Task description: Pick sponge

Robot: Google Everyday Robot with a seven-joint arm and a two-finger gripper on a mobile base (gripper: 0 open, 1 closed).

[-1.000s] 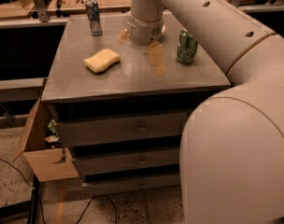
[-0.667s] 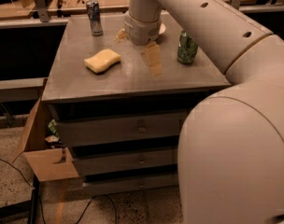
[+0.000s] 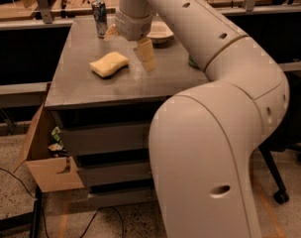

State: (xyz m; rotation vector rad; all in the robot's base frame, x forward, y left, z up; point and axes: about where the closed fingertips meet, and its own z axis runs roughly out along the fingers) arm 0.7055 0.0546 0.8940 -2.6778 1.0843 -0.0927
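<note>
I need to next grip the middle of the pale yellow sponge (image 3: 109, 64), leaving both sponge ends sticking out.
The pale yellow sponge (image 3: 109, 64) lies flat on the grey table top (image 3: 91, 90), left of centre. My gripper (image 3: 128, 43) hangs from the cream arm just right of and behind the sponge, a little above the table. It is open and empty: one tan finger (image 3: 146, 55) points down to the right of the sponge, the other (image 3: 111, 31) sits behind it. The gripper does not touch the sponge.
A silver drink can (image 3: 98, 18) stands at the table's back left. A cream round bowl (image 3: 161, 32) sits behind the gripper. A green can (image 3: 192, 61) is mostly hidden behind my arm. Drawers lie under the table, with an open cardboard box (image 3: 47, 162) at the lower left.
My gripper has moved left, closer to the sponge. The green can has gone behind my arm and the bowl has come into view. The sponge has not moved.
</note>
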